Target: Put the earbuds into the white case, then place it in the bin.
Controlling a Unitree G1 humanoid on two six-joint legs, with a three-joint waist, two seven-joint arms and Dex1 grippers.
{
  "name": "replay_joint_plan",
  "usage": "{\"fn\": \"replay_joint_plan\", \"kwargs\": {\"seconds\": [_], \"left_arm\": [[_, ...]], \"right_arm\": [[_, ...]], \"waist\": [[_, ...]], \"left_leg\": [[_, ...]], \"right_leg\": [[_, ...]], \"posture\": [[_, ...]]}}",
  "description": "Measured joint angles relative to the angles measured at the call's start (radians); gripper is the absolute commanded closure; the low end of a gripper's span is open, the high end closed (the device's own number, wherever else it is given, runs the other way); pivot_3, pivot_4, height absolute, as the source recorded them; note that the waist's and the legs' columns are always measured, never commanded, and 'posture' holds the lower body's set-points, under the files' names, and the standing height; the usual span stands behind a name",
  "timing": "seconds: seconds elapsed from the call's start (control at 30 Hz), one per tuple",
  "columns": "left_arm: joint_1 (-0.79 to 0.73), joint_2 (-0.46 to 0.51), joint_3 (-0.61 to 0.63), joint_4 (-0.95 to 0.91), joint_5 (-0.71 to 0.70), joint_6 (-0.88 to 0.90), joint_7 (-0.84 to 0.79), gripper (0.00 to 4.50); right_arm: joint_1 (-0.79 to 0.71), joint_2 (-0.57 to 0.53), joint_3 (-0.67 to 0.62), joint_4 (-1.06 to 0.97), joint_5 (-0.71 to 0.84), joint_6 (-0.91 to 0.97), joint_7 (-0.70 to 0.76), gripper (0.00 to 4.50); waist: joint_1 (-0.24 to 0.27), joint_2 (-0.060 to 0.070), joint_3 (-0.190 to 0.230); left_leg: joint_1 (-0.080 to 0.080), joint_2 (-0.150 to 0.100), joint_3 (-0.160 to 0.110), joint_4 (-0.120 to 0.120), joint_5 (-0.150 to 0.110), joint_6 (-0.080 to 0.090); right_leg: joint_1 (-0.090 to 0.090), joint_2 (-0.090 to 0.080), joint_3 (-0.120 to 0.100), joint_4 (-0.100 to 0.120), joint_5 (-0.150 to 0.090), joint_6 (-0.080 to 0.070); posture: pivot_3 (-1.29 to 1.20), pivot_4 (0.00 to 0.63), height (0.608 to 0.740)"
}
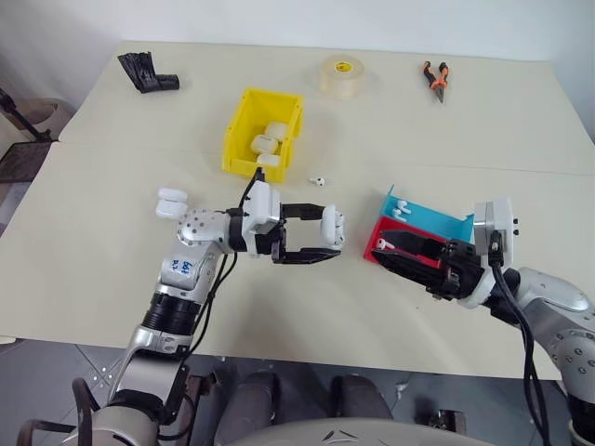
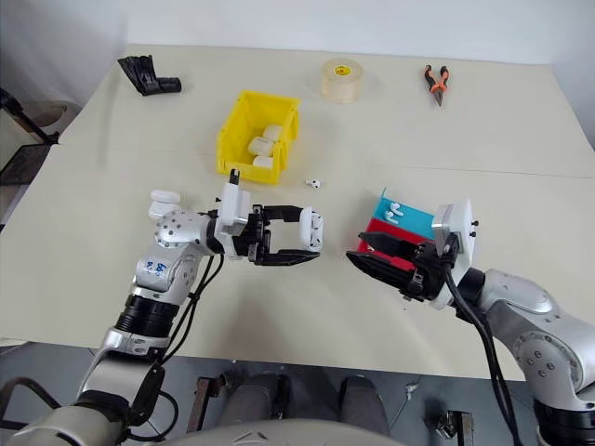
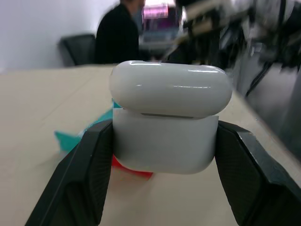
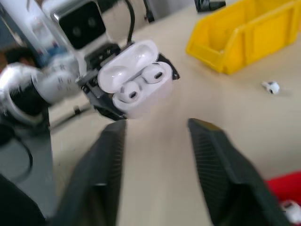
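Observation:
The white case, now held above the table near the middle, will be let go by my left gripper inside the yellow bin, against the side (image 1: pixel 256 121) nearest the black object.
My left gripper (image 1: pixel 327 232) is shut on a white case (image 1: pixel 335 228), held above the table near the middle. The case's lid (image 4: pixel 124 63) stands flipped up, and two earbuds (image 4: pixel 142 84) sit in its sockets. My right gripper (image 1: pixel 389 255) hovers over the red tray, pointing at the case, open with nothing between its fingers (image 4: pixel 108 165). The yellow bin (image 1: pixel 232 139) stands further back with several white cases (image 1: pixel 270 144) inside. One loose earbud (image 1: pixel 318 180) lies on the table just to the right of the bin.
A blue tray (image 1: pixel 437 223) and a red tray (image 1: pixel 372 246) with small earbuds sit at the right. Another white case (image 1: pixel 170 202) lies at the left. A tape roll (image 1: pixel 348 74), pliers (image 1: pixel 435 79) and a black object (image 1: pixel 147 72) lie at the back.

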Motion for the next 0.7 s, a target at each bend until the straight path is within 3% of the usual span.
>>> {"fn": "replay_joint_plan", "kwargs": {"seconds": [0.1, 0.43, 0.7], "left_arm": [[-0.033, 0.022, -0.038, 0.036, 0.07, -0.04, 0.007, 1.69], [-0.061, -0.009, -0.097, 0.038, 0.117, -0.016, 0.019, 1.69], [-0.045, -0.009, -0.091, 0.037, 0.082, -0.002, 0.003, 1.69]], "right_arm": [[-0.065, -0.022, 0.005, -0.004, 0.0, 0.006, 0.02, 4.46], [-0.296, 0.028, 0.21, 0.001, -0.087, 0.059, -0.051, 4.46], [-0.307, 0.029, 0.26, 0.029, -0.165, 0.077, -0.057, 4.46]], "waist": [[0.0, 0.0, 0.0], [-0.001, 0.0, 0.0], [-0.002, 0.0, 0.0]], "left_leg": [[0.0, 0.0, 0.0, 0.0, 0.0, 0.0], [-0.001, 0.0, -0.001, 0.0, 0.0, 0.0], [-0.002, 0.0, -0.001, 0.001, 0.0, 0.0]], "right_leg": [[0.0, 0.0, 0.0, 0.0, 0.0, 0.0], [-0.001, 0.0, -0.001, 0.001, 0.0, 0.0], [-0.002, -0.001, -0.001, 0.001, 0.0, 0.0]], "posture": [[0.0, 0.15, 0.74], [0.0, 0.15, 0.74], [0.0, 0.15, 0.74]]}}
